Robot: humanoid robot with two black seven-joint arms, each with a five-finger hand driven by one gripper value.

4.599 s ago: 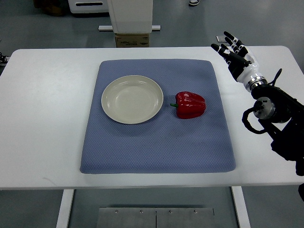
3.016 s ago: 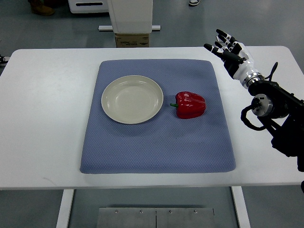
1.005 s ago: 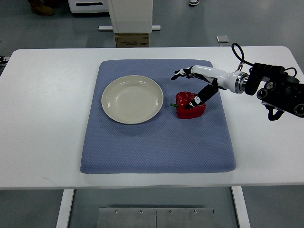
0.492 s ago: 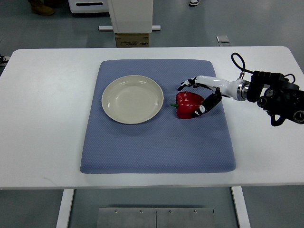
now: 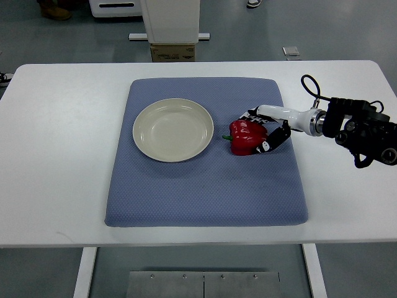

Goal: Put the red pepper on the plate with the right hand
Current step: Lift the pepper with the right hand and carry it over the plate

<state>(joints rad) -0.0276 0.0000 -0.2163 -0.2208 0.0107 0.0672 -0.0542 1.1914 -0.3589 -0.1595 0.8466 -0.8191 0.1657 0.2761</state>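
My right gripper should release the red pepper near the empty cream plate's middle, on the empty cream plate (image 5: 180, 138). The pepper still rests on the blue mat.
A red pepper (image 5: 245, 137) with a short green stem lies on the blue mat (image 5: 205, 186), just right of an empty cream plate (image 5: 173, 130). My right hand (image 5: 260, 131) reaches in from the right edge and closes around the pepper's right side. Its upper fingers (image 5: 253, 115) lie over the top of the pepper and its thumb (image 5: 265, 146) presses the lower right. The pepper still rests on the mat. The left arm is out of the picture.
The mat lies on a white table (image 5: 56, 143). A cardboard box (image 5: 172, 52) and a white stand (image 5: 169, 18) are beyond the table's far edge. My right forearm and wrist housing (image 5: 363, 127) hang over the table's right side.
My right hand came from the table's far right corner to the pepper, and in the last half second its fingers have closed in around the pepper. The pepper has not moved.
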